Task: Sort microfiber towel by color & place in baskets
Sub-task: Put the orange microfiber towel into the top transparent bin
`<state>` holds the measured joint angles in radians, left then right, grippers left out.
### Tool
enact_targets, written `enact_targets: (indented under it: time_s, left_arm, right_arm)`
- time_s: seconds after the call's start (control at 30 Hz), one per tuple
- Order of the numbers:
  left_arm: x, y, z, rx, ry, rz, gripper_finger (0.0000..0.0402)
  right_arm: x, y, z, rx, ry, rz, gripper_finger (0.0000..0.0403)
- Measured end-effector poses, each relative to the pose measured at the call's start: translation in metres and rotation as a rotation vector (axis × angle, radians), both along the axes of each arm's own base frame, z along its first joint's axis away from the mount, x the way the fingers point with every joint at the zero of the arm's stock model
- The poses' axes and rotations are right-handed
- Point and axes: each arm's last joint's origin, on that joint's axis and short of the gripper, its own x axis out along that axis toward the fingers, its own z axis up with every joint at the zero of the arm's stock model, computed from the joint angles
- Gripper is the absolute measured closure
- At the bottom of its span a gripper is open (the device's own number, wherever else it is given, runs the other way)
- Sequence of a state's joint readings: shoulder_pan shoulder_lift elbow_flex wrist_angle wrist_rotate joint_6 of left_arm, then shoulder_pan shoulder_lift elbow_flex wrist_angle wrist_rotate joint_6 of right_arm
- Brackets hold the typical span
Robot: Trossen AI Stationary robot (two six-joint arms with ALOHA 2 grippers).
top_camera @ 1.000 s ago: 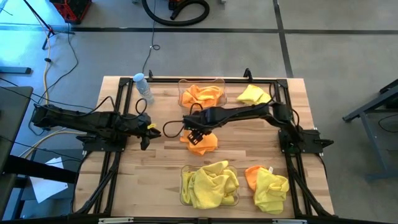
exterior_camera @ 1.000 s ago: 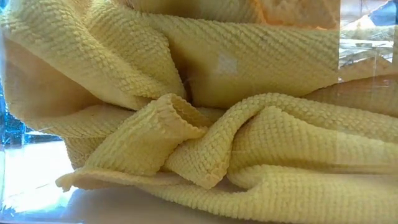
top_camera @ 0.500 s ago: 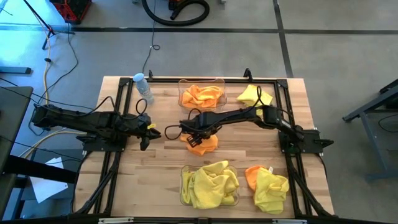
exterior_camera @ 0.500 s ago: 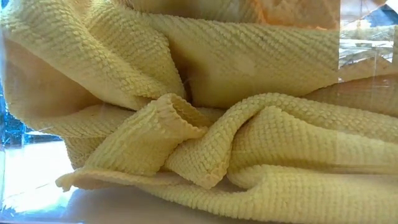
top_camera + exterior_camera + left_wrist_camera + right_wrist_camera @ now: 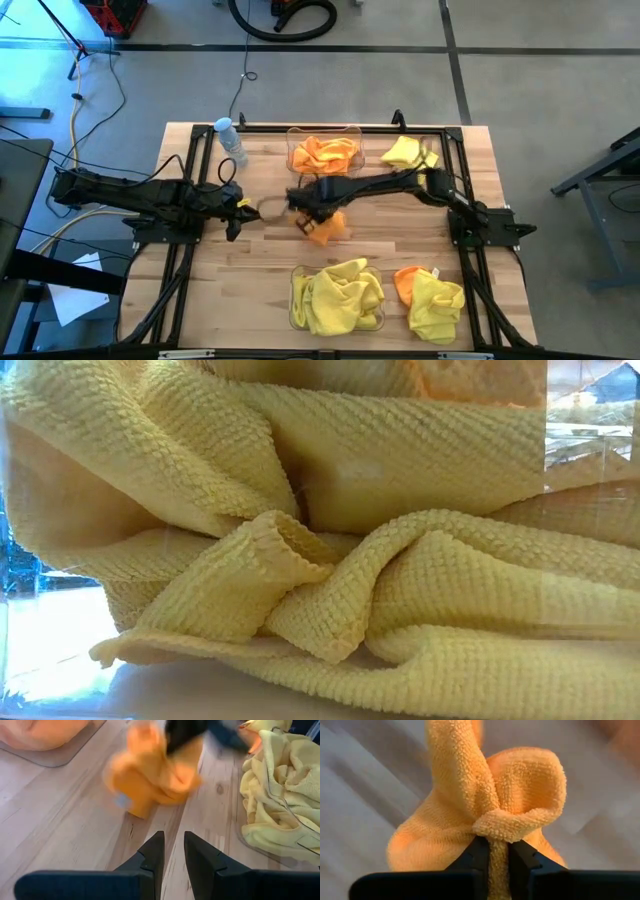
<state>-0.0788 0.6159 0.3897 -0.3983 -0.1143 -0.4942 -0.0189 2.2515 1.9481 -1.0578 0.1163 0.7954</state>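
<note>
My right gripper is going to release the orange towel, now bunched at the table's middle, setting it on top of the orange towels in the far basket (image 5: 326, 156).
An orange towel (image 5: 322, 226) is at the table's middle, bunched under my right gripper (image 5: 305, 207), which is shut on it. Orange towels lie in the far basket (image 5: 352, 133). Yellow towels (image 5: 330, 560) fill the near basket (image 5: 296, 318). A loose yellow towel (image 5: 407, 152) lies far right. An orange and a yellow towel (image 5: 430, 296) lie piled near right. At the table's left, my left gripper (image 5: 173, 841) points at the orange towel. Its fingers stand a little apart with nothing between them. My right gripper pinches a bunched fold of the orange towel (image 5: 496, 831) between its two fingers, several layers gathered together. The fingers come from above, pointing down. The rest of the towel hangs below them in loose folds; whether its lower end touches the table I cannot tell.
A small water bottle (image 5: 230, 139) stands at the far left of the table. A dark frame (image 5: 455, 180) runs around the work area. Bare wood (image 5: 250, 280) shows between the left arm and the near basket.
My right gripper has shut on the orange towel and moved a little toward the table's left edge. The towel, loosely bunched on the wood a second ago, is now gathered into a bunch under the fingers and is in motion.
</note>
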Motion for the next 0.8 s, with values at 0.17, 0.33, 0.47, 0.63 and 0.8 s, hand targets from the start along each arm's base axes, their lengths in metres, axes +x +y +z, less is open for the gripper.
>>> enact_targets:
  time_s: [0.17,0.33,0.47,0.63,0.8]
  left_arm:
    - [0.0,0.0,0.0,0.0,-0.001,0.001,0.0342]
    - [0.001,0.0,0.001,-0.002,-0.01,0.002,0.0342]
    - [0.001,0.0,0.001,-0.002,-0.009,0.002,0.0342]
    - [0.001,0.0,0.001,0.0,-0.01,0.005,0.0342]
    - [0.001,0.0,0.001,0.005,-0.015,0.011,0.0342]
  right_arm:
    - [-0.01,-0.018,0.065,-0.103,-0.097,0.059,0.0396]
    - [-0.027,-0.046,0.11,-0.226,-0.146,0.063,0.0397]
    - [-0.035,-0.084,0.112,-0.264,-0.118,0.068,0.0399]
    - [-0.051,-0.134,0.115,-0.252,-0.107,0.052,0.04]
    - [-0.068,-0.171,0.113,-0.249,-0.077,0.03,0.0401]
